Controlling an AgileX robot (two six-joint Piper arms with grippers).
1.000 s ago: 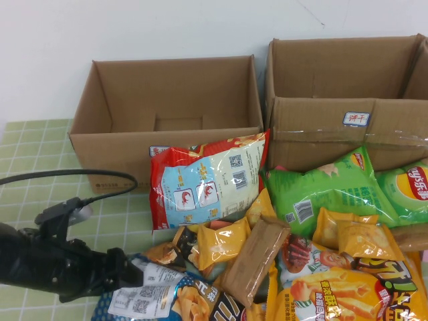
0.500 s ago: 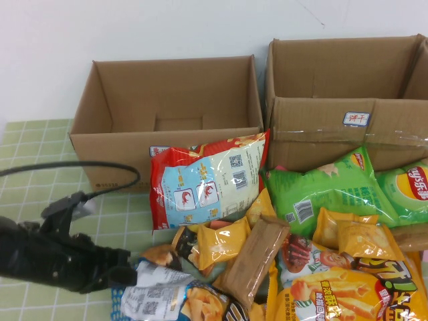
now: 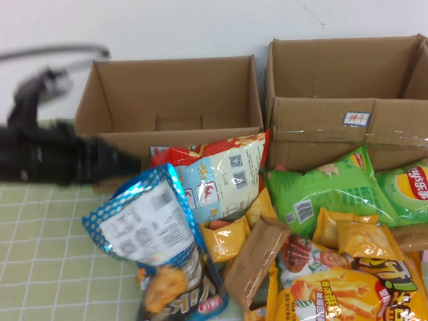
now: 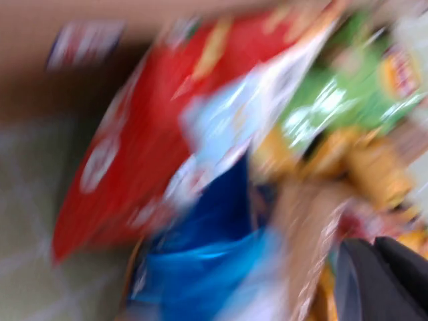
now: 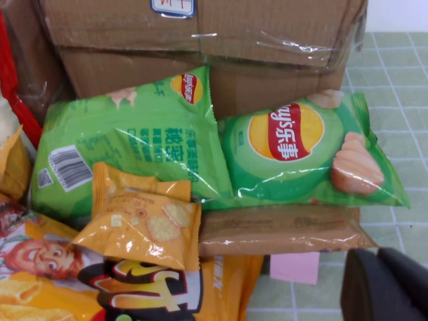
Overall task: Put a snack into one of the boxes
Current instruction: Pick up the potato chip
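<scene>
The blue bag's top corner clears my shut left gripper; next I descend, open and grip the middle of its top edge (image 3: pixel 122 198) before lifting.
The blue foil chip bag (image 3: pixel 157 241) hangs tilted, its white QR-code back panel facing up and its lower end with the black lettering low over the pile's left edge. My left gripper (image 3: pixel 132 167) is shut on the bag's top corner, just in front of the smaller plain brown box (image 3: pixel 174 93), which stands open. In the blurred left wrist view the blue bag (image 4: pixel 200 267) lies below the red bag (image 4: pixel 134 154), beside my left gripper (image 4: pixel 374 247). My right gripper (image 5: pixel 382 257) is shut and empty, high over the green tiles at the pile's right side.
The larger taped box (image 3: pixel 348 127) stands at the back right. The red bag (image 3: pixel 224 167) leans on the small box. Green chip bags (image 3: pixel 328 190) lean on the taped box, also in the right wrist view (image 5: pixel 134 154). Several yellow and brown snack packs (image 3: pixel 321 267) fill the front right.
My left arm has risen from the front left and moved back toward the small box, lifting the blue bag out of the pile until it hangs.
</scene>
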